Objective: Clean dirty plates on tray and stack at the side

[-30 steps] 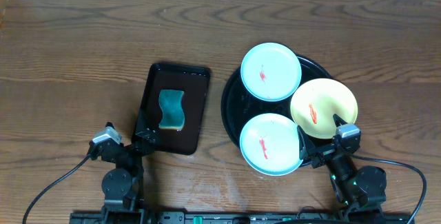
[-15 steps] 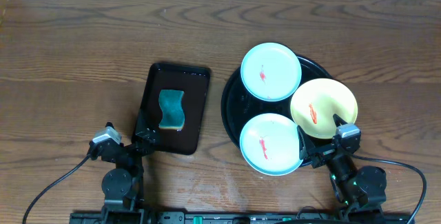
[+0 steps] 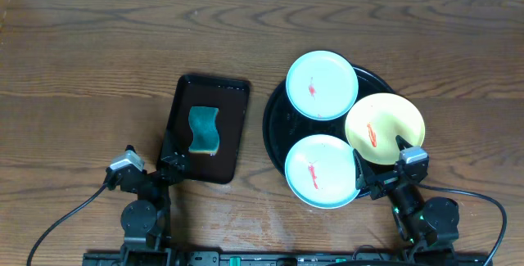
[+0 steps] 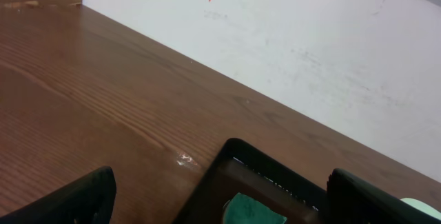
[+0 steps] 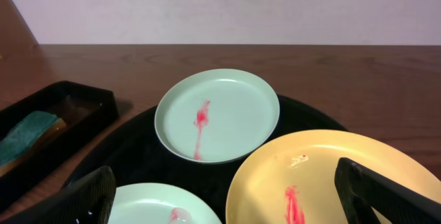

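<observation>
Next, my right gripper grabs the front mint-white plate by the plate's rim (image 3: 358, 173) on the side beside the pale yellow plate.
Three plates lie on the round black tray (image 3: 280, 123): a mint-white plate (image 3: 321, 84) at the back, a second mint-white plate (image 3: 320, 170) at the front, and a pale yellow plate (image 3: 385, 128) at the right. Each has a red streak. In the right wrist view the back plate (image 5: 217, 116), the yellow plate (image 5: 331, 179) and the front plate (image 5: 162, 207) show on the tray (image 5: 131, 158). My right gripper (image 3: 385, 168) is open and empty at the tray's front right, its fingers (image 5: 227, 196) wide apart. My left gripper (image 3: 150, 168) is open and empty near the table's front, and also shows in the left wrist view (image 4: 220, 200).
A rectangular black tray (image 3: 205, 127) left of the round one holds a teal sponge (image 3: 203, 129), seen also in the left wrist view (image 4: 255, 211). A white wall (image 4: 289, 52) stands behind the table's far edge.
</observation>
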{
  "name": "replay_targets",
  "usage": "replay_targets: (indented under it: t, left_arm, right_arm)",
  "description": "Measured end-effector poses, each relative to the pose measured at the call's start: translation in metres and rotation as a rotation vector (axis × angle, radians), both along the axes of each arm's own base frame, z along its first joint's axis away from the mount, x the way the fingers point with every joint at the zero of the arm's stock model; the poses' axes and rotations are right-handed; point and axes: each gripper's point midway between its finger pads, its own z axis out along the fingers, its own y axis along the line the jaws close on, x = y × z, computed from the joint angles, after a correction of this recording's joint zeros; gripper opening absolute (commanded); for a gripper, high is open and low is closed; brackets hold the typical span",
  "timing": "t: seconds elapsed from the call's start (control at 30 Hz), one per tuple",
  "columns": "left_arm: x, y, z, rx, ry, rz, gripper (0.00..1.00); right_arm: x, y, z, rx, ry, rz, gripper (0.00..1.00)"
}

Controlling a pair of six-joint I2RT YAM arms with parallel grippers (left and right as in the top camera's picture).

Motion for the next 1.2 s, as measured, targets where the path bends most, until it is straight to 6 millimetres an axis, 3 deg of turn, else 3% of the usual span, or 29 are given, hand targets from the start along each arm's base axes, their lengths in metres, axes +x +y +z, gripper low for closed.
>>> replay_targets:
  t: [0.47, 0.9, 1.0, 1.2]
  left_arm:
    - [0.0, 0.0, 0.0, -0.002, -0.001, -0.003, 0.98]
    - [0.002, -0.02, 0.002, -0.018, -0.005, -0.116, 0.98]
    - [0.001, -0.021, 0.016, -0.018, -0.004, -0.124, 0.98]
    - [-0.001, -0.026, 0.072, -0.022, 0.073, -0.152, 0.98]
  right_arm:
    - [0.002, 0.0, 0.016, 0.009, -0.066, 0.0, 0.99]
    - [-0.002, 0.01, 0.033, 0.023, -0.121, 0.063, 0.99]
    - [-0.005, 0.012, 0.05, 0.023, -0.112, 0.076, 0.99]
    - [-0.003, 0.014, 0.123, 0.01, -0.051, 0.085, 0.99]
